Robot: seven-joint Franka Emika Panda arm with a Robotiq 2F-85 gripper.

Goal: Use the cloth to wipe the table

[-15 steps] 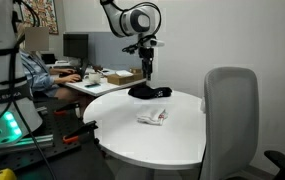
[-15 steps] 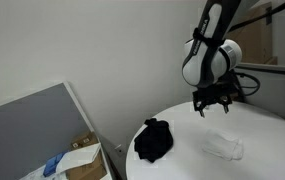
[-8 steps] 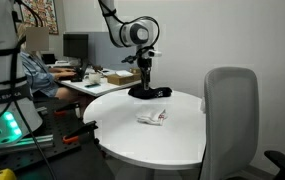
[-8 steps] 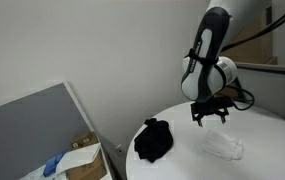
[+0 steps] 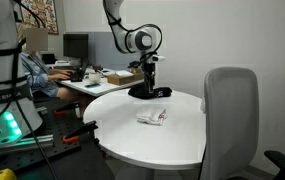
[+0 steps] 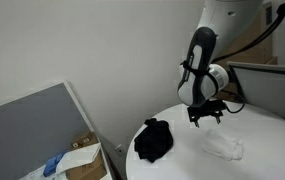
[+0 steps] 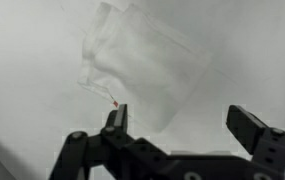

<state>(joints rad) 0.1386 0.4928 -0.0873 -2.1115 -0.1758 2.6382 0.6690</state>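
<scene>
My gripper is going to close on the middle of the white cloth (image 5: 152, 115) (image 7: 149, 75) that lies flat in the middle of the table, because that cloth is for wiping the table.
A black cloth (image 5: 145, 92) lies crumpled near the far edge of the round white table (image 5: 172, 140); it also shows in an exterior view (image 6: 154, 140). My gripper (image 6: 207, 114) hangs open and empty just above the table, apart from the cloth. In the wrist view my gripper (image 7: 182, 122) shows two spread fingers with nothing between them. Beyond them lies a folded white cloth (image 7: 142, 75) flat on the white tabletop. The black cloth is out of the wrist view.
The folded white cloth (image 5: 152, 117) lies mid-table, also seen in an exterior view (image 6: 223, 147). A grey office chair (image 5: 230, 110) stands at the table's near side. A person (image 5: 37, 75) sits at a desk behind. A grey partition (image 6: 32, 130) and a cardboard box (image 6: 82, 158) stand beside the table.
The arm has lowered the gripper closer to the tabletop. The black cloth and the white cloth have not moved.
</scene>
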